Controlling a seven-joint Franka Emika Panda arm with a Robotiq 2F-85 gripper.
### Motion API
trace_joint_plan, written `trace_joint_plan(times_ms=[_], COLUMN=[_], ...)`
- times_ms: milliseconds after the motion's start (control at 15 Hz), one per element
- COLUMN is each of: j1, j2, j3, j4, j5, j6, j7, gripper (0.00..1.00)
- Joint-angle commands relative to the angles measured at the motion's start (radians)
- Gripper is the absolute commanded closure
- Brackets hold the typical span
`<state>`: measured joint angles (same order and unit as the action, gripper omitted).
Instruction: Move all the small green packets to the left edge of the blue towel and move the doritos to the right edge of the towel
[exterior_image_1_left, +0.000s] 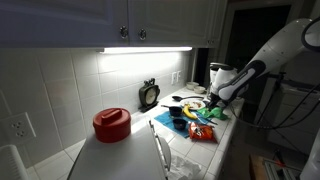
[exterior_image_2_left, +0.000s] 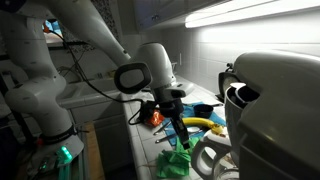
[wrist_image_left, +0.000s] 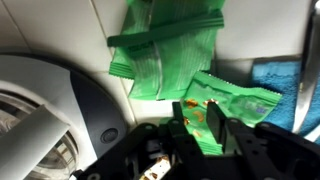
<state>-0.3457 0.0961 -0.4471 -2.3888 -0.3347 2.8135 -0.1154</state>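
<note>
The small green packet lies flat below the robot's partly open fingers, so the gripper should open wider, move lower and pinch up the packet's middle (wrist_image_left: 210, 104) before lifting.
In the wrist view my gripper (wrist_image_left: 197, 125) is partly open above a small green packet (wrist_image_left: 240, 100) with orange print, which lies just past the fingers. Two more green packets (wrist_image_left: 165, 55) lie overlapped on the white counter beyond it. A corner of the blue towel (wrist_image_left: 290, 80) shows at the right. In an exterior view the gripper (exterior_image_2_left: 178, 135) hangs low over the green packets (exterior_image_2_left: 176, 160) near the counter's front edge. The red doritos bag (exterior_image_1_left: 203, 132) lies by the towel (exterior_image_1_left: 184, 118) below the gripper (exterior_image_1_left: 213, 100).
A yellow item (exterior_image_2_left: 200, 123) lies on the towel. A big red lidded pot (exterior_image_1_left: 111, 124) stands on a white appliance, with a round black object (exterior_image_1_left: 148, 95) at the tiled wall. A large grey appliance (exterior_image_2_left: 270, 110) fills one side, and its curved base (wrist_image_left: 50, 120) is close to the gripper.
</note>
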Motion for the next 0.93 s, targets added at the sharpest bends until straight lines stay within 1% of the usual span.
trace_joint_plan(times_ms=[0,200,333,400,600,867], j1=[-0.019,-0.028,-0.039,-0.046,-0.088,-0.15], j2=[0.012,0.024,0.028,0.03,0.028,0.031], j3=[-0.012,-0.007,0.007,0.018,0.086,0.189], j4=[-0.003,-0.016,-0.038,-0.056,-0.1,-0.116], j5=[-0.091,-0.078,-0.031,-0.001,0.147,0.324], j6=[0.06,0.105,0.152,0.183,0.234,0.243], j7=[-0.012,-0.039,-0.092,-0.119,-0.23,-0.367], gripper=[0.37,0.15,0.02,0.0,0.0,0.0])
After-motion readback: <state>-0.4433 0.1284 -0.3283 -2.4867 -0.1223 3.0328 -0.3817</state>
